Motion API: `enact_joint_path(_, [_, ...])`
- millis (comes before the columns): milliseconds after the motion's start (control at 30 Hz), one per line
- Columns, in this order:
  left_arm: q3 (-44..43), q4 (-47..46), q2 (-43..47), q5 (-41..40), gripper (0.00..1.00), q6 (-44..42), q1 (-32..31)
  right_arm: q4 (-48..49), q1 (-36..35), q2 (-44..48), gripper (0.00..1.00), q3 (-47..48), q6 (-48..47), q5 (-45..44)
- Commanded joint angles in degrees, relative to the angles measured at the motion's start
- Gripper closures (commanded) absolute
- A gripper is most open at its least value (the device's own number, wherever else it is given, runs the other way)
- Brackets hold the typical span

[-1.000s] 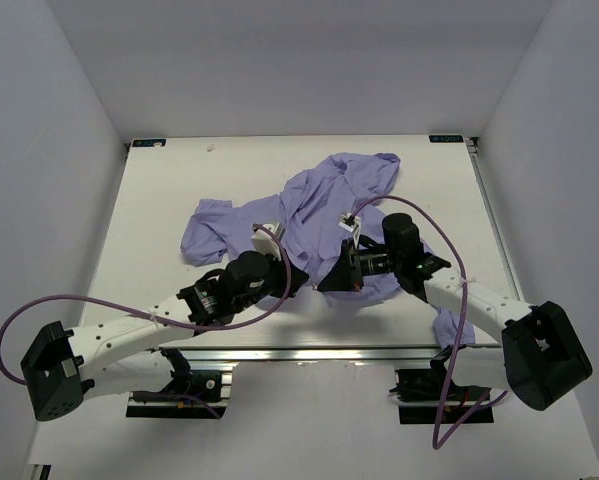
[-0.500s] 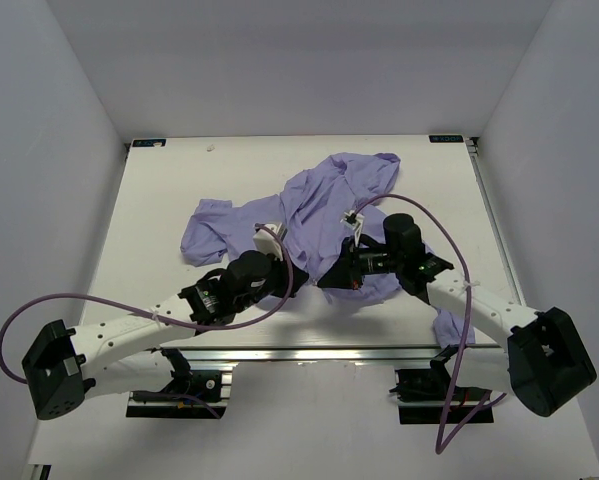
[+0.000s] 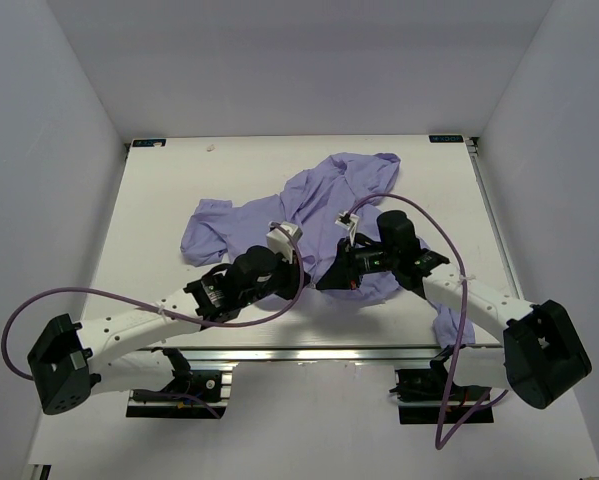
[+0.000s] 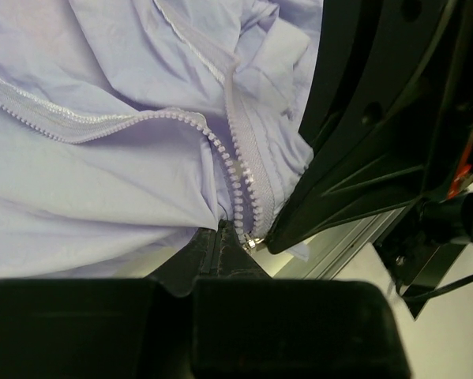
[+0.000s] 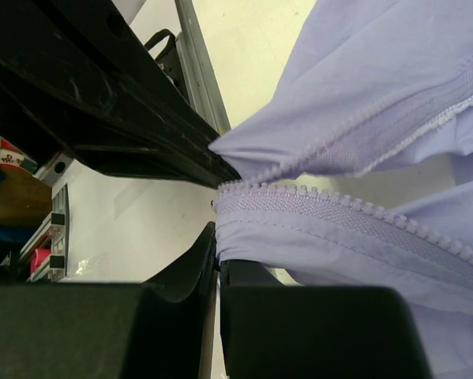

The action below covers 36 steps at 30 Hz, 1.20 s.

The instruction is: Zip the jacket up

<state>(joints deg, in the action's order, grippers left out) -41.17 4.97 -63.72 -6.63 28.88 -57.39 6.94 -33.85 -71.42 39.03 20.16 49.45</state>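
The robot's left gripper is pinching the jacket's cloth beside the metal slider, so it should open, back away and grab the jacket's hem (image 4: 260,257) just below the slider.
The lavender jacket (image 3: 319,205) lies crumpled at the middle of the table, its front open. Both grippers meet at its near hem. My left gripper (image 3: 304,275) is shut on the fabric at the bottom of the zipper; in the left wrist view its tips (image 4: 220,235) pinch the cloth right beside the small metal slider (image 4: 253,243), with the two tooth rows (image 4: 234,174) parting above. My right gripper (image 3: 327,280) is shut on the hem below the other zipper tape (image 5: 339,207), its tips (image 5: 219,257) closed on the cloth. Each wrist view shows the other gripper's black body close by.
One sleeve (image 3: 204,235) spreads to the left, and a fold of jacket (image 3: 449,325) hangs by the right arm at the near edge. The aluminium rail (image 3: 309,353) runs along the table's front. Purple cables loop from both arms.
The left wrist has shifted right and slightly away, closer to the right gripper, lifting the hem a little. The right arm has barely moved. Both grips stay shut.
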Motion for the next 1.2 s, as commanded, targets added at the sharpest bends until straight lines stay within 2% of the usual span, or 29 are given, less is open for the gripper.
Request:
enact_joint_path(0, [-2.0, 1.8, 0.3, 4.7, 1.0, -1.7, -0.6, 3.5, -0.3, 1.3, 1.0, 3.2, -0.1, -1.0])
enact_joint_path(333, [1.1, -0.1, 4.6, 9.6, 1.0, -2.3, -0.6, 3.5, -0.3, 3.3, 1.0, 3.0, 1.6, -8.7])
enact_joint_path(600, [0.5, 2.0, 3.8, 7.5, 1.0, -1.0, -0.6, 10.6, -0.3, 5.6, 1.0, -0.3, 7.5, -7.3])
enact_joint_path(633, [0.4, 2.1, 3.8, 7.5, 0.97, -0.7, -0.6, 11.4, -0.3, 5.8, 1.0, -1.6, 8.2, -6.3])
enact_joint_path(700, [0.5, 2.6, 3.9, 4.7, 0.73, 0.6, -0.6, 12.7, -0.3, 5.8, 1.0, -2.5, 10.0, -5.8])
enact_joint_path(800, [1.0, 4.4, 4.6, 1.9, 0.59, 3.6, -0.6, 14.9, -0.3, 5.9, 1.0, -5.4, 12.0, -5.6])
enact_joint_path(833, [1.2, 5.0, 5.0, 1.5, 0.42, 4.6, -0.6, 15.7, -0.3, 6.0, 1.0, -6.1, 12.5, -5.2])
enact_joint_path(867, [1.8, 6.0, 5.4, 1.0, 0.33, 5.5, -0.6, 16.3, -0.3, 6.1, 1.0, -7.3, 13.1, -5.2])
enact_joint_path(933, [2.7, 6.7, 7.1, -0.5, 0.06, 7.9, -0.6, 19.9, -0.4, 6.1, 1.0, -8.7, 15.6, -4.4])
enact_joint_path(967, [3.6, 7.4, 7.8, -0.8, 0.02, 10.0, -0.6, 21.5, -0.5, 6.1, 1.0, -10.3, 16.6, -4.2])
enact_joint_path(1100, [8.7, 6.2, 12.9, -1.5, 0.02, 17.1, -0.6, 29.9, -0.9, 5.5, 1.0, -14.7, 22.2, -5.2])
enact_joint_path(1167, [11.4, 2.2, 14.9, 0.7, 0.02, 19.9, -0.6, 35.7, -1.0, 5.5, 1.0, -16.3, 26.0, -5.4])
